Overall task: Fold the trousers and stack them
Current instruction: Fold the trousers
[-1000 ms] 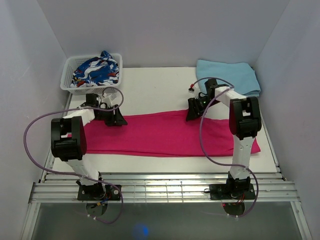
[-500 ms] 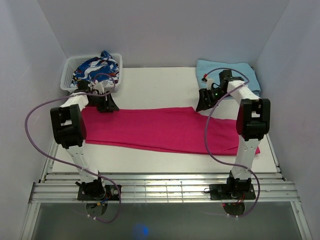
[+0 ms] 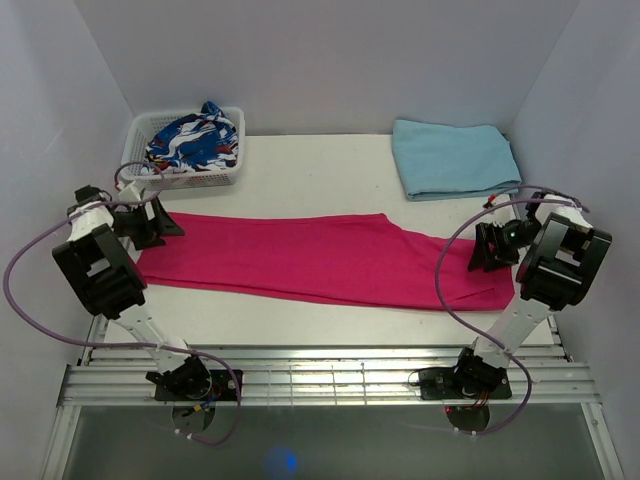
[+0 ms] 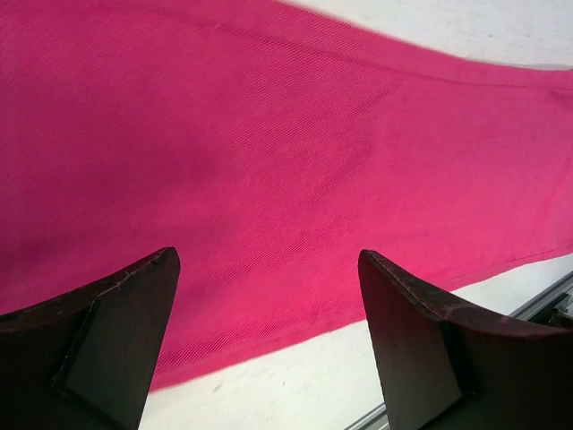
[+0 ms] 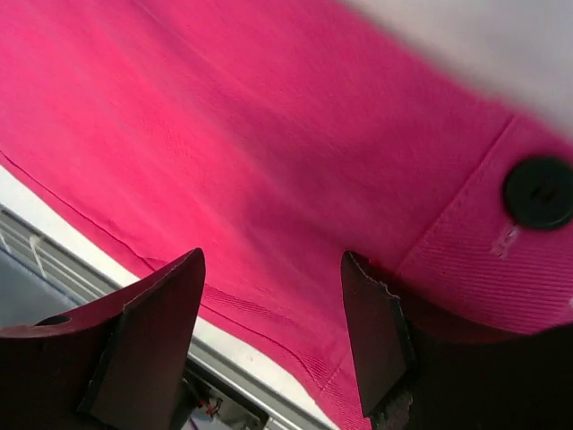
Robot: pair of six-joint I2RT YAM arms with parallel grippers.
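My left hand should grip the leg hem (image 3: 147,252) of the magenta-pink trousers, opposite the waistband, as that end folds inward.
The magenta-pink trousers (image 3: 320,258) lie flat across the white table as one long strip, left to right. My left gripper (image 3: 160,225) is open just above the strip's left end; its wrist view shows pink cloth (image 4: 269,152) between and beyond the spread fingers, with nothing held. My right gripper (image 3: 487,250) is open over the right, waistband end; its wrist view shows the cloth (image 5: 251,134) and a dark button (image 5: 538,192).
A white basket (image 3: 137,160) holding a blue-white-red patterned garment (image 3: 192,140) stands at the back left. A folded light blue cloth (image 3: 454,158) lies at the back right. The table's front edge meets a metal rail (image 3: 320,372). White walls close in both sides.
Both arms swung outward from the far edge of the trousers to its two ends. The trousers' far edge shifted back, and the strip now lies slightly slanted.
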